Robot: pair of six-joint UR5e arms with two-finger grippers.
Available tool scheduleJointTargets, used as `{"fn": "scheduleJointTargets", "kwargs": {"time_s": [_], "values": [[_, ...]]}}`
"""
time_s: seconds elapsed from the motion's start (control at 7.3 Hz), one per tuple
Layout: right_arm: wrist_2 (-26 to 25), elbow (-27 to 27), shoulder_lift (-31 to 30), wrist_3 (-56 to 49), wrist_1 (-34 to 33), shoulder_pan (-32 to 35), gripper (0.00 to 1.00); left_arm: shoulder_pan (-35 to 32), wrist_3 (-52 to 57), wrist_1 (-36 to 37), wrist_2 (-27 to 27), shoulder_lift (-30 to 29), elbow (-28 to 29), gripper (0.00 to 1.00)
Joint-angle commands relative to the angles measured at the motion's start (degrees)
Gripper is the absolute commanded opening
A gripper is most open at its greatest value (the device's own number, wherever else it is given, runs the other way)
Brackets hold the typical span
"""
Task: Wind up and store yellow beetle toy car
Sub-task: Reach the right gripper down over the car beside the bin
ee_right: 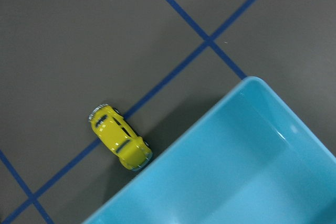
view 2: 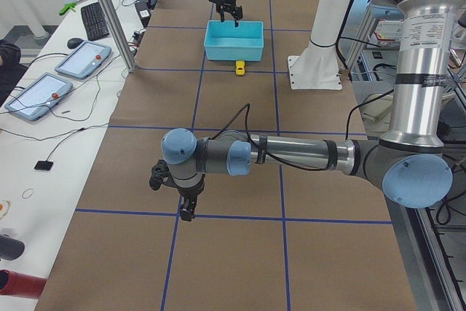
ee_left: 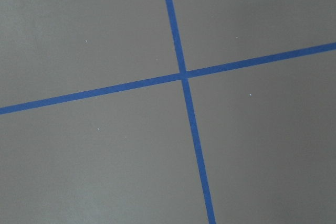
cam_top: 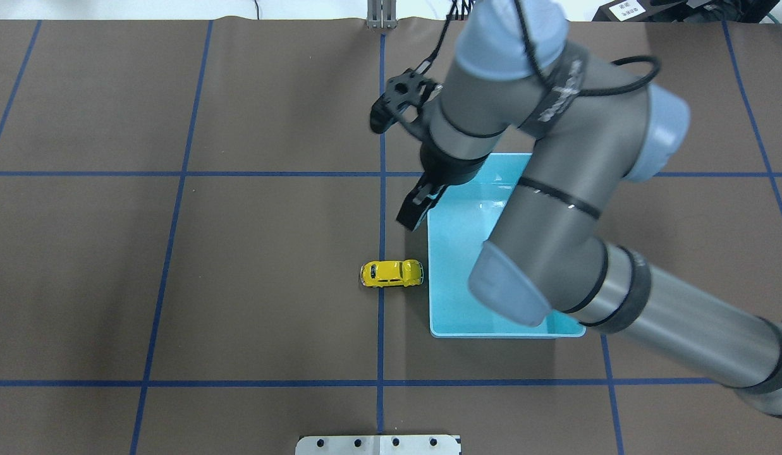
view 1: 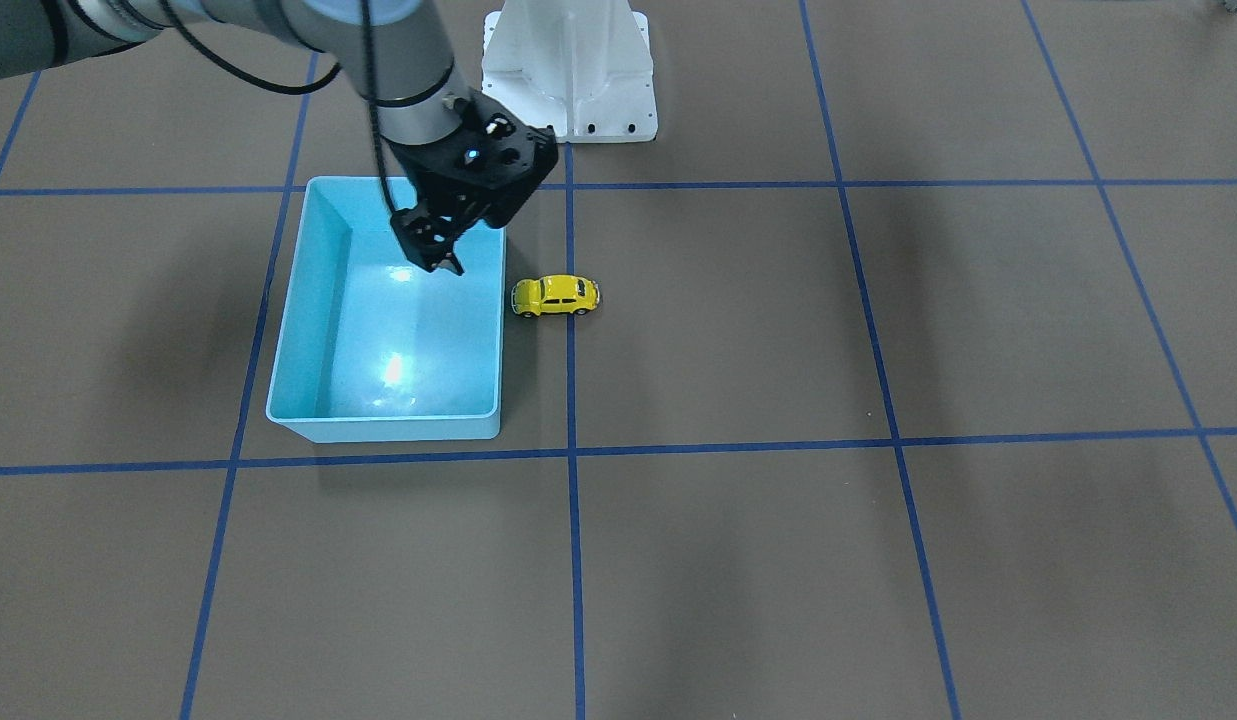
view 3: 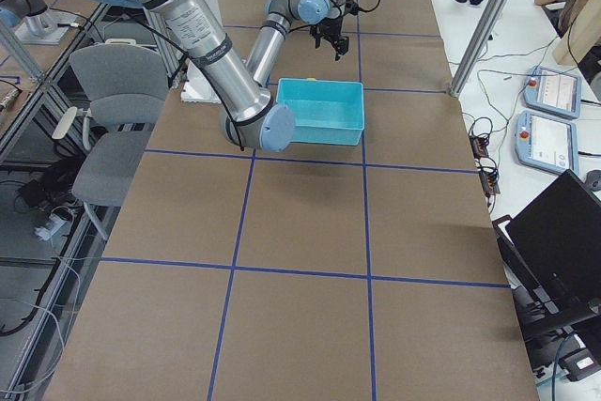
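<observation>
My right gripper is to go next to the yellow beetle toy car beside the light blue bin and close across the car's middle (view 1: 556,296) (ee_right: 118,134).
The yellow beetle toy car (view 1: 555,296) stands on its wheels on the brown mat, just outside the long wall of the light blue bin (view 1: 318,290). It also shows in the overhead view (cam_top: 391,273) and the right wrist view (ee_right: 121,144), one end close to the bin (ee_right: 236,171). The bin's inside that shows is bare. My right gripper (view 1: 436,262) hangs above the bin's corner near the car side, open and empty, apart from the car. My left gripper (view 2: 188,213) hovers high over bare mat far from the car.
A white arm base (view 1: 568,70) stands behind the bin. Blue tape lines (ee_left: 184,74) grid the brown mat. A side table with tablets (view 2: 81,60) and a metal pole (view 2: 109,12) runs along the mat's left edge in the exterior left view.
</observation>
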Motion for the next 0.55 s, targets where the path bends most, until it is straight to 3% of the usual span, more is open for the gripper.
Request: {"fn": "scheduleJointTargets", "kwargs": {"time_s": [0.0,0.14,0.41], "values": [[-6.86,-9.2,3.8,-3.14,9.49,-8.86,1.0,0.09,-4.64,-1.75,-2.68,-0.2,0.76,1.0],[-7.13,-12.46,2.67,-8.13,17.04,-9.94,1.0,0.09,-5.25,-1.22,-2.26,-0.21,0.85,1.0],[-7.13,-13.9,0.47,-17.73,17.9,-10.65,1.0,0.18,-7.45,-1.22,-2.17,0.58,1.82,1.0]]}}
